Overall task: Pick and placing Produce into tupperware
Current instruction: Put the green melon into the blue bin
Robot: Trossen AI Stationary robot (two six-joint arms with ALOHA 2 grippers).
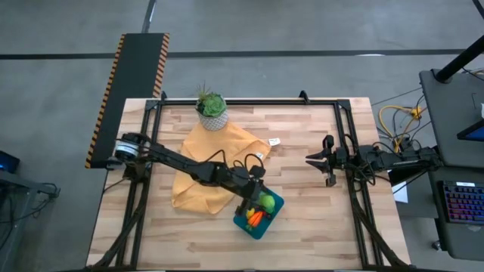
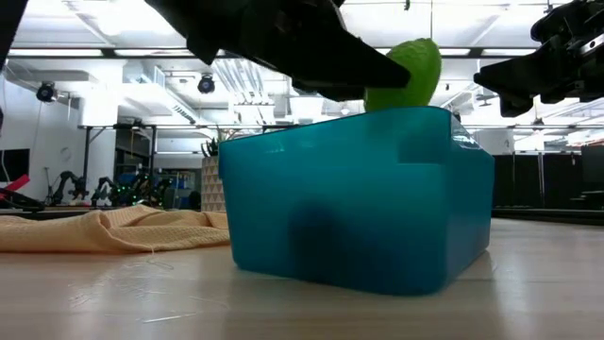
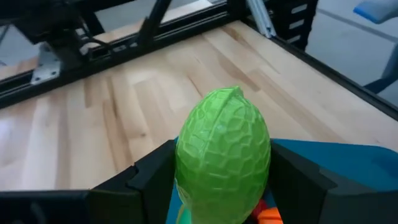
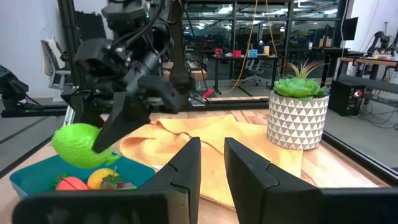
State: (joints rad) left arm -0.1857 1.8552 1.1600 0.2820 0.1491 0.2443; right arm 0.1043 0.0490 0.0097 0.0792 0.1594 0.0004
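Note:
Next, I let go of the green oval toy fruit with my left gripper on the orange carrot inside the teal tupperware (image 1: 262,217) (image 3: 266,214). The fruit is now just above the container's rim.
My left gripper (image 1: 262,198) hovers above the teal tupperware (image 1: 266,227), shut on a green oval toy fruit (image 3: 224,155) with a netted skin. In the low view the green piece (image 2: 408,74) shows just above the container's rim (image 2: 359,123). Inside the tupperware (image 4: 25,177) lie an orange carrot (image 1: 255,218), a yellow piece (image 4: 99,177) and a red piece (image 4: 70,184). The tupperware stands flat on the wooden table near its near edge. My right gripper (image 1: 321,161) waits nearly shut at the table's right side, away from everything. My left gripper pinches the green oval piece across its middle (image 3: 186,168), one finger (image 3: 152,177) on each side. The fingers slant down from the table's left. The piece is lifted clear, above the tupperware's open top (image 4: 78,146).
A mustard-yellow cloth (image 1: 204,162) lies crumpled left of and behind the tupperware. A potted green plant (image 1: 212,109) stands at the far edge of the cloth. A small white tag (image 1: 274,142) lies beside the cloth. Bare wood shows between the tupperware and the right gripper.

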